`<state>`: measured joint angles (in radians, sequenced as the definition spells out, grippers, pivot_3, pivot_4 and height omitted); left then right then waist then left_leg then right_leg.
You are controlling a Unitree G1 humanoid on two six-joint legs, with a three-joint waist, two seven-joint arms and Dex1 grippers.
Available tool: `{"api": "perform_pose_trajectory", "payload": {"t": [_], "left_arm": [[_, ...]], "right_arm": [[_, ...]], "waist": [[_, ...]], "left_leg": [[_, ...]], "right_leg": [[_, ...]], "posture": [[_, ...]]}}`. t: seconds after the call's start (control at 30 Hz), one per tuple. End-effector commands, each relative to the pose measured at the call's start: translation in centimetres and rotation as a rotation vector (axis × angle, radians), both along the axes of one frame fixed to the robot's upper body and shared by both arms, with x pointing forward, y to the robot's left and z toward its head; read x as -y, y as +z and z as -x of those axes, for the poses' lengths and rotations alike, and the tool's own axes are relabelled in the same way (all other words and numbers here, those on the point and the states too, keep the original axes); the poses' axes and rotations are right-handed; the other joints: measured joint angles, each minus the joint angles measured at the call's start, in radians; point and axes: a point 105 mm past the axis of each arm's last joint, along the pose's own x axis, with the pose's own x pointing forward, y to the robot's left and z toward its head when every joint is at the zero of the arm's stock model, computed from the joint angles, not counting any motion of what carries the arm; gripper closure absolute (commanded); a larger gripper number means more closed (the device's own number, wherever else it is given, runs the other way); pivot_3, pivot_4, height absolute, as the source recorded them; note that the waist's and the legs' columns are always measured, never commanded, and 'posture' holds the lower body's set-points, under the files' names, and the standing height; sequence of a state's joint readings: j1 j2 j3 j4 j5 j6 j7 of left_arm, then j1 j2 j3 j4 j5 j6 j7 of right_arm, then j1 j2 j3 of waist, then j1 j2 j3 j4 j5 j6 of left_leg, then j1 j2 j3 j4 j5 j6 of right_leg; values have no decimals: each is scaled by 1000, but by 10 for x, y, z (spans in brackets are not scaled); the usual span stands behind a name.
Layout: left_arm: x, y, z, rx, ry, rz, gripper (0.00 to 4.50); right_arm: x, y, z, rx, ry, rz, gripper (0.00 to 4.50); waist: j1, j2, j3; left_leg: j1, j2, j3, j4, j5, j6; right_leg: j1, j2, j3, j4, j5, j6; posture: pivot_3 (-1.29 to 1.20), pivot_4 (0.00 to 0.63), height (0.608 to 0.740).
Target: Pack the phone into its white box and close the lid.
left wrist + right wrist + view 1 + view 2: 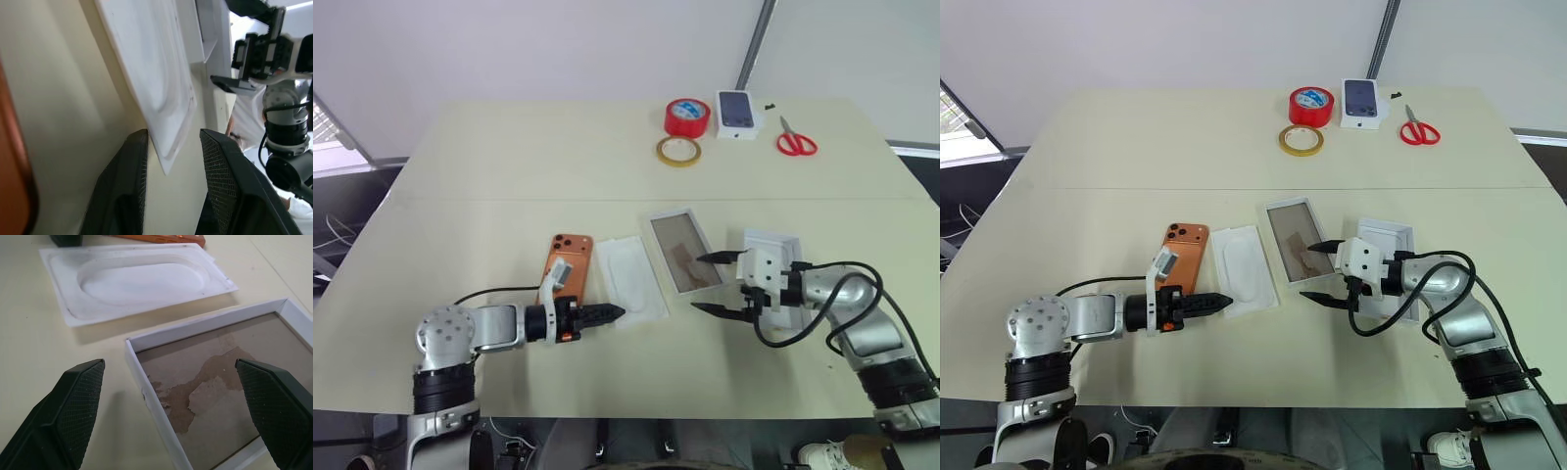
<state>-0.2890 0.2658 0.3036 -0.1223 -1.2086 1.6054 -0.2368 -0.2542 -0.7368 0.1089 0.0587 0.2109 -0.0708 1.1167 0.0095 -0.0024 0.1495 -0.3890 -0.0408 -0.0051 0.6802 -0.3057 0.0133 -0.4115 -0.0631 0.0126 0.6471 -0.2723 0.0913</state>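
Note:
Next, I open my left gripper wider and take the card's edge [608,289] facing the phone, because only the card's near corner is within that gripper's narrow opening.
The orange phone [573,250] lies camera-side up on the table, left of centre. Right of it lies a flat white card [631,274] with an oval relief. Further right sits the white box [677,240], a shallow tray with a brownish floor and nothing in it. The lid [1389,235] rests open side up beneath my right hand. My left gripper [619,313] points right at the card's near corner, its fingers slightly open around that corner without touching it [164,164]. My right gripper [697,283] stands wide open over the box's near right edge, holding nothing.
At the far side of the table are a red tape roll [687,117], a yellow tape roll [677,151], a small white box bearing a dark phone picture [737,113] and red scissors [795,142].

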Motion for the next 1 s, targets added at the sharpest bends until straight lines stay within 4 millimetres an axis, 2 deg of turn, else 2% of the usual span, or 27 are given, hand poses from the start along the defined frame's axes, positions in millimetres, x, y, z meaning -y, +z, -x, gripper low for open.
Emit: {"api": "perform_pose_trajectory", "payload": {"t": [0.03,0.37,0.47,0.57,0.67,0.7,0.87,1.0], "left_arm": [[-3,-8,-4,-23,44,-25,4469],[-7,-9,-8,-13,92,-23,4469],[-13,-2,-8,-8,101,14,3596],[-20,3,1,2,71,-1,2176],[-23,-3,6,-22,60,-27,565],[-21,-5,5,-21,73,-42,228],[2,-9,6,-24,48,-21,228],[11,-18,6,-10,49,-75,228]], "right_arm": [[-1,15,-1,60,-3,-22,0],[0,16,-1,68,-15,-25,0],[0,15,-1,68,-16,-29,0],[0,14,-1,64,-19,-32,0],[0,14,-2,64,-19,-31,0],[0,14,-3,64,-17,-31,0],[-3,15,-5,69,-11,-33,0],[-2,17,-7,74,-12,-31,0]], "waist": [[3,2,-1],[3,3,-2],[1,2,-1],[-6,-1,1],[-6,-1,1],[-5,0,0],[3,0,0],[6,0,0]], "left_leg": [[1,0,0,0,0,0],[3,0,0,0,0,0],[3,0,0,0,0,1],[1,0,0,-1,0,0],[0,0,0,-1,0,0],[0,0,0,-1,0,0],[1,0,0,-1,0,0],[1,-1,-1,0,0,1]], "right_leg": [[1,0,0,0,0,0],[3,0,0,0,0,0],[3,0,0,0,0,0],[0,0,0,0,0,0],[-1,0,0,0,0,0],[-1,0,0,0,0,0],[0,0,0,0,0,0],[2,-1,0,-2,0,0]], "posture": [[0,150,740],[0,150,740],[0,150,740],[0,150,740],[0,150,740],[0,150,740],[0,150,740],[0,150,740]]}}
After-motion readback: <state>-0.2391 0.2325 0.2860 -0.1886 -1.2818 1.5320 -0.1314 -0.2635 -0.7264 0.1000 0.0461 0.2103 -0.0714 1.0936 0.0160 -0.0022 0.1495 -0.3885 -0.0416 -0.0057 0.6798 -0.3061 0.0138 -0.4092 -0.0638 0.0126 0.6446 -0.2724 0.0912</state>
